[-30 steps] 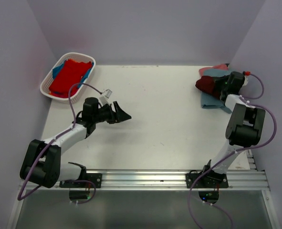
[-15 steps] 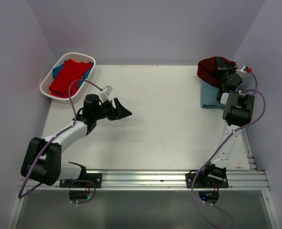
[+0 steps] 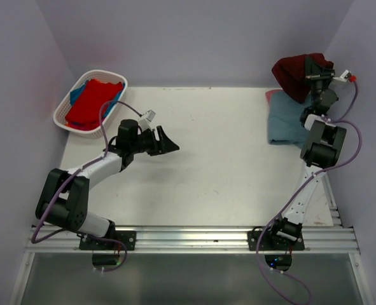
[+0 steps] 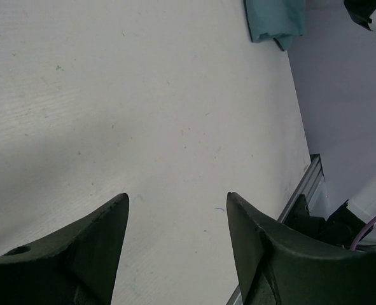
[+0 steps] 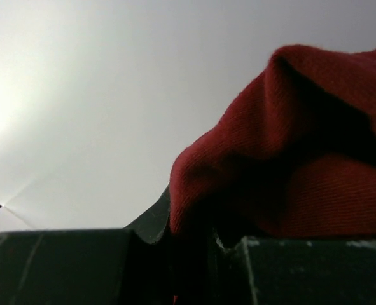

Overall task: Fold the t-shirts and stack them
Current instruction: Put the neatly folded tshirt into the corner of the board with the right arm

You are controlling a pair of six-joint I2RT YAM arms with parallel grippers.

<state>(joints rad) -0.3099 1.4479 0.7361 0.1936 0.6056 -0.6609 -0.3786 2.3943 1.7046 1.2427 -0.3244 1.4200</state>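
I need to use my right gripper to set the dark maroon t-shirt down and let go of it on top of the flat grey-blue t-shirt (image 3: 288,115).
My right gripper (image 3: 312,70) is shut on the dark maroon t-shirt (image 3: 292,75) and holds it bunched in the air at the far right corner; the cloth covers the right part of the right wrist view (image 5: 289,159). Under it a dusty grey-blue t-shirt (image 3: 285,121) lies flat on the table, with a strip of salmon pink (image 3: 271,93) at its far edge. Its corner shows in the left wrist view (image 4: 273,19). My left gripper (image 3: 168,143) is open and empty over the table's left middle (image 4: 177,198). A bright red t-shirt (image 3: 92,101) lies on a blue one (image 3: 77,93) in the basket.
The white slatted basket (image 3: 65,113) stands at the far left corner. Lilac walls close the table on three sides. The metal rail (image 3: 194,238) with both arm bases runs along the near edge.
My right gripper has risen and swung back with the maroon t-shirt, lifting it off the grey-blue shirt. My left gripper has shifted slightly right and up.
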